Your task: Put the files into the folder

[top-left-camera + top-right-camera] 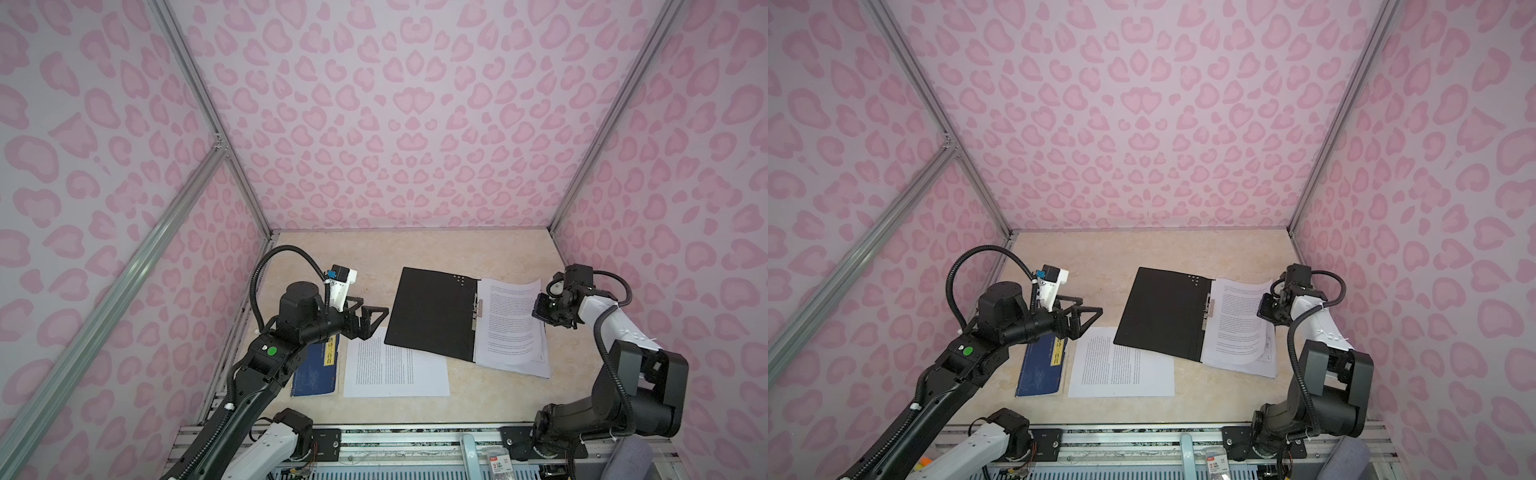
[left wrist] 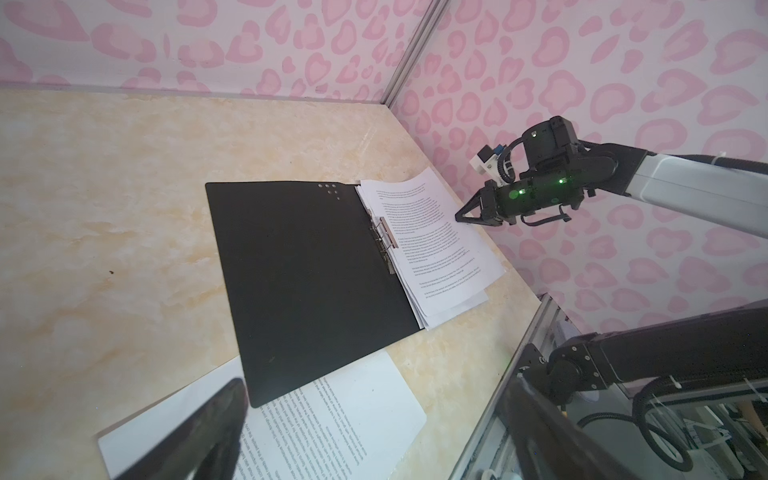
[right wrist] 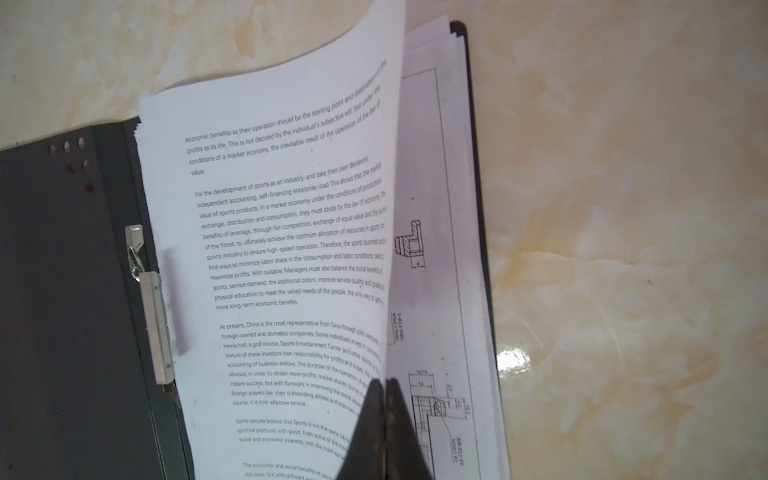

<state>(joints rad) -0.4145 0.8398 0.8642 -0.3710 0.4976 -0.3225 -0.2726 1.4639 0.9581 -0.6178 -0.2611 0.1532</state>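
Note:
The robot's right gripper will release the top sheet's edge so it lies flat along the outer edge of the line drawing sheet [image 1: 545, 325] [image 3: 483, 376].
The folder [image 1: 432, 316] [image 1: 1163, 316] lies open mid-table with its black inside up and a metal fastener [image 3: 151, 316] at the spine. A stack of files [image 1: 511, 340] [image 2: 440, 266] rests on its right half. My right gripper [image 1: 537, 309] [image 3: 384, 380] is shut on the outer edge of the top sheet [image 3: 291, 249] and holds it curled up off the stack. A sheet with line drawings [image 3: 432, 249] shows beneath it. One loose sheet [image 1: 395, 370] [image 2: 332, 415] lies on the table in front, its far corner under the folder's left flap. My left gripper [image 1: 374, 305] hangs open and empty above that sheet's far left corner.
A dark blue book [image 1: 316, 370] with a yellow label lies left of the loose sheet, partly under my left arm. Pink patterned walls close in the back and both sides. An aluminium rail [image 1: 415, 436] runs along the table's front edge.

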